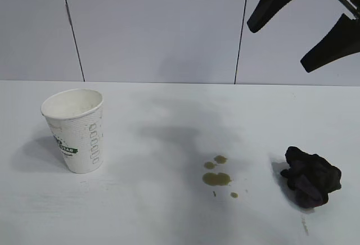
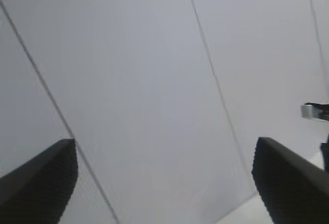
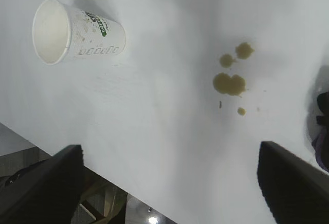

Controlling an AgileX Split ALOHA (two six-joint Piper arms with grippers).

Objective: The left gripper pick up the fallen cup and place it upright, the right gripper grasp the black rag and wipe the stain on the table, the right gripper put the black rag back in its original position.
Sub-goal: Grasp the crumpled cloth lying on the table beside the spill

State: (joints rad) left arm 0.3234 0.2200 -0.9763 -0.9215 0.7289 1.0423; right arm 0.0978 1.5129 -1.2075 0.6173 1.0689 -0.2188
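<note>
The stain needs wiping. So next I bring my right gripper down to the bunched middle of the black rag (image 1: 310, 176) and close it there.
The white paper cup (image 1: 75, 131) with green lettering stands upright on the left of the white table (image 1: 169, 116); the right wrist view shows it (image 3: 77, 31) from above. The olive-brown stain (image 1: 216, 178) (image 3: 230, 84) lies in blotches near the middle. Right of it rests the black rag (image 1: 310, 177), only partly inside the right wrist view (image 3: 323, 136). My right gripper (image 1: 279, 48) (image 3: 167, 154) hangs open high above the table's right side, holding nothing. My left gripper (image 2: 164, 149) is open and empty, facing the wall, and is out of the exterior view.
A grey panelled wall (image 1: 157, 26) with dark seams runs behind the table. The table's edge (image 3: 103, 172) shows in the right wrist view, with frame parts and floor below it. A bit of the other arm (image 2: 314, 111) shows in the left wrist view.
</note>
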